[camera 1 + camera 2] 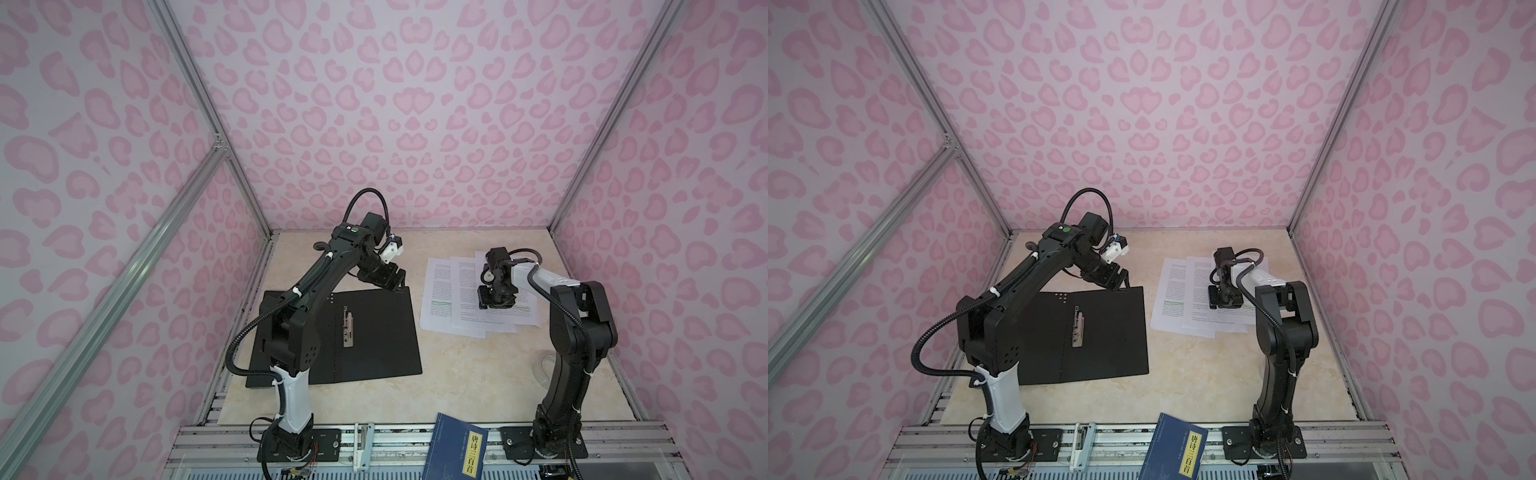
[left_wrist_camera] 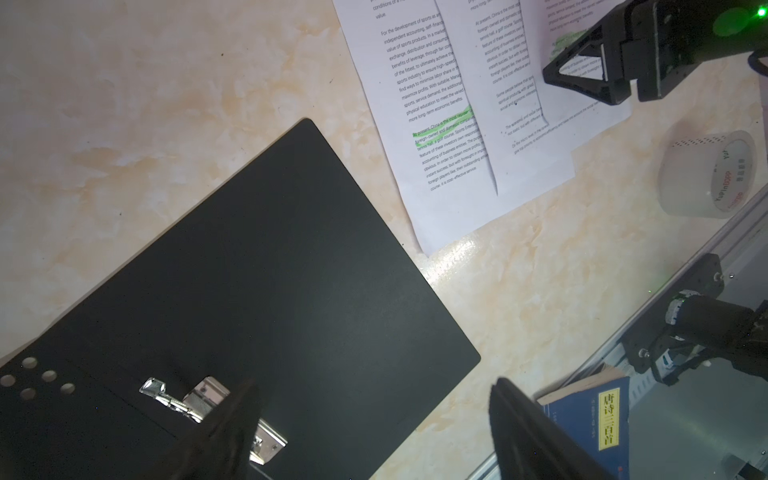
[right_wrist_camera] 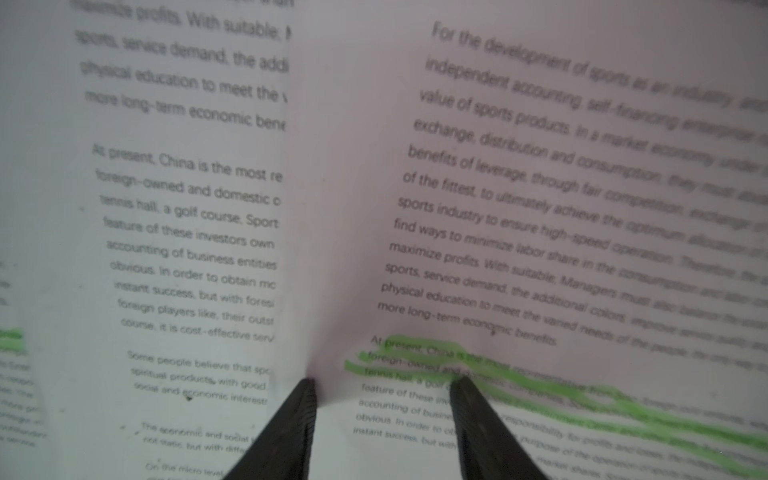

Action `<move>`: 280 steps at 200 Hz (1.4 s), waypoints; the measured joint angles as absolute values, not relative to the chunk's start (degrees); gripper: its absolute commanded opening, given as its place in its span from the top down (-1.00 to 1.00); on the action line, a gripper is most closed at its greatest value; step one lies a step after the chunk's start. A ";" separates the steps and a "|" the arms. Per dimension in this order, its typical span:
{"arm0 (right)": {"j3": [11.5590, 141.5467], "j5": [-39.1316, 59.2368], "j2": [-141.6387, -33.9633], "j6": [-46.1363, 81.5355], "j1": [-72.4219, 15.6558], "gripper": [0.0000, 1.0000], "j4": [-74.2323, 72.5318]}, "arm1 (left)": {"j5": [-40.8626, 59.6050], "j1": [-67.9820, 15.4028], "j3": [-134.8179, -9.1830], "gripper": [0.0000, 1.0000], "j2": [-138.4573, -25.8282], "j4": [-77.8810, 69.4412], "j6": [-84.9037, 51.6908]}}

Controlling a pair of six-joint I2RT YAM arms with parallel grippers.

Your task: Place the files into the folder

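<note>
Both right fingers stand on the top sheet's overlapping side, so next I back off and pinch its free edge nearer the tape roll (image 1: 537,313).
The folder (image 1: 374,332) (image 1: 1113,332) (image 2: 291,270) lies open on the left, black inside up, with its metal clip (image 1: 348,328) (image 2: 208,399) near the spine. My left gripper (image 1: 392,282) (image 1: 1115,282) (image 2: 374,384) hovers open and empty over the folder's far right corner. The files (image 1: 440,299) (image 1: 1171,299) (image 2: 449,124) are three fanned white printed sheets with green highlights, to the right of the folder. My right gripper (image 1: 496,301) (image 1: 1225,301) (image 3: 382,380) stands open on the top sheet (image 3: 540,208). Both fingertips (image 3: 307,388) touch the paper, which bulges up just beyond them.
A blue book (image 1: 457,449) (image 1: 1177,451) (image 2: 590,419) with a yellow label overhangs the metal rail at the front. A clear tape roll (image 2: 706,174) (image 1: 544,365) sits right of the sheets, by the right arm. Pink patterned walls close in three sides.
</note>
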State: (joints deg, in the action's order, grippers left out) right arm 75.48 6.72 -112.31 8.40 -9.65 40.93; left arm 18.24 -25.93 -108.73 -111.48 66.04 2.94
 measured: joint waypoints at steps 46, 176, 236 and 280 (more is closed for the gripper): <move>73.43 13.67 -109.75 8.99 -12.80 -0.10 45.36 | 18.74 -25.93 -108.73 -0.76 -111.85 66.04 2.94; 63.90 13.67 -93.84 20.84 5.91 -0.18 42.00 | 19.73 -25.93 -109.01 -0.77 -111.85 66.04 2.98; 61.91 9.96 -95.15 21.43 9.93 -0.19 40.51 | 19.75 -25.93 -110.15 -0.76 -111.85 66.11 3.01; 60.64 8.64 -97.67 20.67 10.48 -0.19 39.31 | 19.75 -25.91 -110.19 -0.77 -111.85 66.15 3.05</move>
State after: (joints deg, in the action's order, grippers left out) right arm 60.64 8.64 -97.67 20.67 10.48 39.31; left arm 19.75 -25.91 -110.19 -111.85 66.15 3.05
